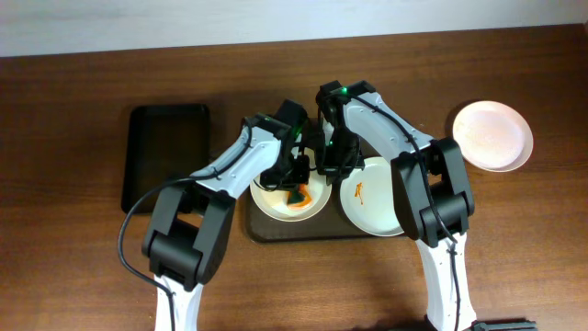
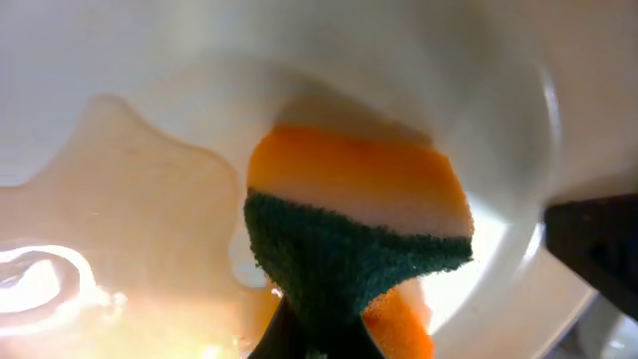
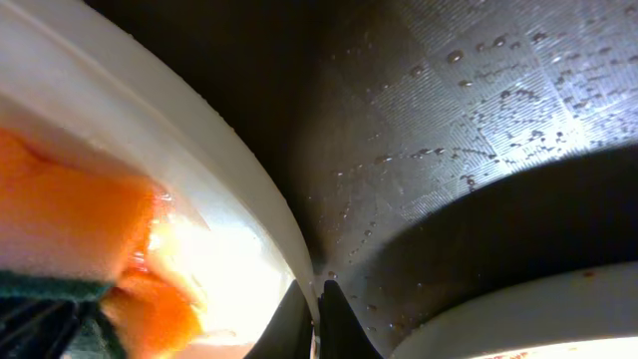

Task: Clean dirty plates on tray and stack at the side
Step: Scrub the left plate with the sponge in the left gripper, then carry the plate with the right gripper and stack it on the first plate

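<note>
My right gripper is going to let go of the wet white plate on top of the lone plate (image 1: 491, 135) off the brown tray.
Two white plates sit on the dark brown tray (image 1: 276, 230). The left plate (image 1: 276, 204) has my left gripper (image 1: 296, 188) over it, shut on a green-and-orange sponge (image 2: 359, 229) pressed onto the wet plate (image 2: 130, 189). My right gripper (image 3: 317, 309) is shut on that plate's rim (image 3: 199, 170), at its right edge (image 1: 326, 168). The right plate (image 1: 372, 198) bears an orange-brown smear (image 1: 359, 191). A third plate (image 1: 492, 135) lies off the tray on the table at the far right.
A smaller black tray (image 1: 165, 156) lies to the left on the wooden table. The wet tray floor (image 3: 478, 120) shows between the two plates. Both arms crowd the middle of the brown tray.
</note>
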{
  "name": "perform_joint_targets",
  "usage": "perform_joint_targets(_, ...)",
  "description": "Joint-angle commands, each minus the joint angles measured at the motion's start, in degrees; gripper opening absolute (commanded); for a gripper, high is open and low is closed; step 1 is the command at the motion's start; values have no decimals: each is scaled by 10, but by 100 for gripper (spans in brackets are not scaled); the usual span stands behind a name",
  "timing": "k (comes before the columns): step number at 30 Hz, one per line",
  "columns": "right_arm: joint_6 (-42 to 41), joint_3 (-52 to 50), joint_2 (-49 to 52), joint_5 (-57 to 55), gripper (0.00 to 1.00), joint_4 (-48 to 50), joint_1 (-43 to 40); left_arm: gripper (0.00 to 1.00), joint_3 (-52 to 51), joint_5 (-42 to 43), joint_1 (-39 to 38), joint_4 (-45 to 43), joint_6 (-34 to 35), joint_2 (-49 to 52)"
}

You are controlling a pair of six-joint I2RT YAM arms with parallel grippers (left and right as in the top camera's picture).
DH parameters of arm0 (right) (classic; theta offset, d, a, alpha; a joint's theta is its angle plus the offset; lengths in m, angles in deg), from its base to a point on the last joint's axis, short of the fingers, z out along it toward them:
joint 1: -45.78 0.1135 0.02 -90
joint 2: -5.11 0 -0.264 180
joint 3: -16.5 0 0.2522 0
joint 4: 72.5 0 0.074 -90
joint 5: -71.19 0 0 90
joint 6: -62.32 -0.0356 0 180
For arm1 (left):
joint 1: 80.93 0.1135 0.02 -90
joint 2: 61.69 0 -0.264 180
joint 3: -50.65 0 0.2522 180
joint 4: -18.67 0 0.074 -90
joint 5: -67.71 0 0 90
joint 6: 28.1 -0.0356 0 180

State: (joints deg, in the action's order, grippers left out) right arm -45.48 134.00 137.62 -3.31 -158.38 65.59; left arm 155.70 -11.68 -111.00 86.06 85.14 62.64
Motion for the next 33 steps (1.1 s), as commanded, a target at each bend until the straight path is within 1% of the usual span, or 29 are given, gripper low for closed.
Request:
perform_joint_targets(1,-7,-7,6,-26,4,-1,-3,0,-32,-184,13,20,-3,23)
perform_joint_targets(2,-7,-7,6,-27,4,-4,-3,0,-31,-208,24,22,-3,23)
perform_joint_targets(5,-4,-7,6,-28,4,-8,-3,0,-22,-229,49,33,-3,23)
perform_joint_targets(8,-5,-7,6,-43,4,-10,-3,0,19,-252,80,72,-5,22)
perform_joint_targets(10,-5,-7,6,-59,4,-10,-3,0,77,-270,90,117,-5,22)
perform_joint_targets(13,-5,-5,6,-59,4,-9,-3,0,171,-274,91,171,-5,20)
perform_joint_targets(16,-5,22,-2,-62,4,-16,-3,0,282,-273,92,224,-5,19)
perform_joint_targets(18,-5,51,-19,-81,4,-28,-3,0,329,-271,103,243,-5,19)
perform_joint_targets(19,-5,73,-32,-99,4,-42,-3,0,345,-263,121,247,-5,19)
perform_joint_targets(22,-5,115,-65,-159,4,-64,-2,0,343,-232,168,249,-6,19)
perform_joint_targets(23,-5,127,-83,-195,4,-69,-2,0,343,-217,196,252,-5,19)
perform_joint_targets(25,-4,136,-103,-244,4,-71,3,0,343,-215,226,253,-6,20)
perform_joint_targets(27,10,140,-136,-337,4,-74,23,0,343,-214,274,253,-6,23)
perform_joint_targets(28,10,140,-152,-400,4,-76,41,0,341,-211,289,251,-6,24)
perform_joint_targets(30,10,140,-170,-483,4,-79,72,0,330,-201,306,242,-23,24)
perform_joint_targets(31,10,140,-180,-548,4,-83,99,0,314,-178,314,227,-46,24)
perform_joint_targets(33,10,140,-186,-619,4,-87,135,0,283,-142,321,202,-78,24)
